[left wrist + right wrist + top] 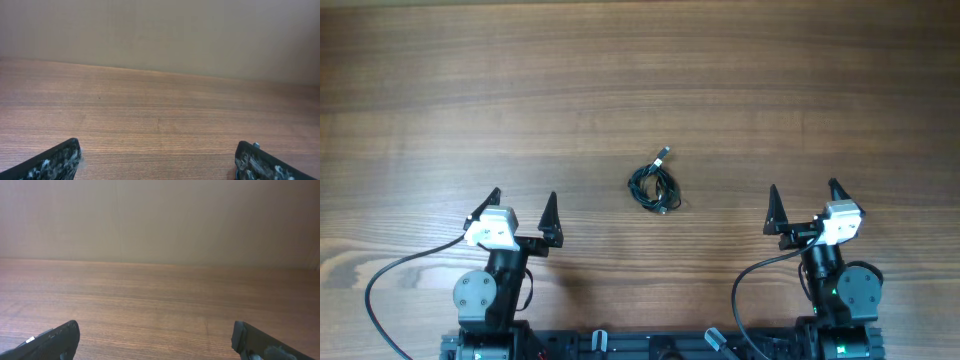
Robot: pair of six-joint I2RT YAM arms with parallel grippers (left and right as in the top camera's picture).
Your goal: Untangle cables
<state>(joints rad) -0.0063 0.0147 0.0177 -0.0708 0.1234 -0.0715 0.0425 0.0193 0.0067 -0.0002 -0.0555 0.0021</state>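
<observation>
The black cables are next for my left gripper, which should go to them and grip the coil's side (632, 186) facing that gripper, away from the silvery plug.
The cables (654, 186) lie as a small knotted bundle of thin black cord at the middle of the wooden table (640, 90), with a silvery plug tip pointing up and to the right. My left gripper (523, 200) is open and empty, to the lower left of the bundle. My right gripper (803, 196) is open and empty, to the lower right of it. Neither touches the cables. Both wrist views show only bare wood between the open fingers (157, 155) (156, 335); the cables partly show beside a finger in each.
Thick black arm cables (395, 275) loop on the table beside each arm base near the front edge. A plain beige wall (160, 220) stands beyond the far edge of the table.
</observation>
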